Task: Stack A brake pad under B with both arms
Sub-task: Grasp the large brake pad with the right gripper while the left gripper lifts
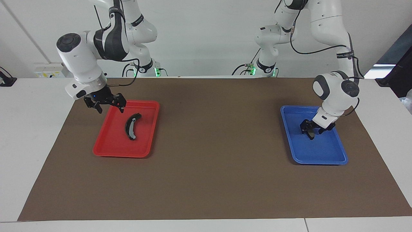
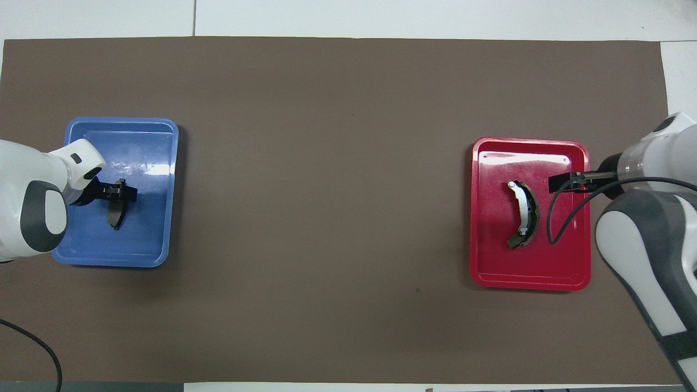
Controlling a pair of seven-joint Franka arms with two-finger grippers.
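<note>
My right gripper should move to close on the middle of B (image 2: 530, 212), which is the curved black pad with a light strip in the red tray.
The A brake pad (image 1: 311, 133), short and dark grey, lies in the blue tray (image 1: 325, 154) at the left arm's end of the table. My left gripper (image 1: 311, 130) is low in that tray, right at the pad's end farther from the robots. In the overhead view the gripper (image 2: 121, 193) meets the top of the pad (image 2: 115, 213). B (image 1: 132, 126), the curved black pad with a light strip, lies in the red tray (image 1: 112, 146). My right gripper (image 1: 108, 106) hangs open and empty over the red tray's right edge in the overhead view, apart from B (image 2: 524, 215).
A brown mat (image 1: 212, 154) covers the table between the two trays. The red tray (image 2: 566, 272) and the blue tray (image 2: 147, 239) stand at its two ends. A black cable (image 2: 555, 218) loops from the right arm over the red tray.
</note>
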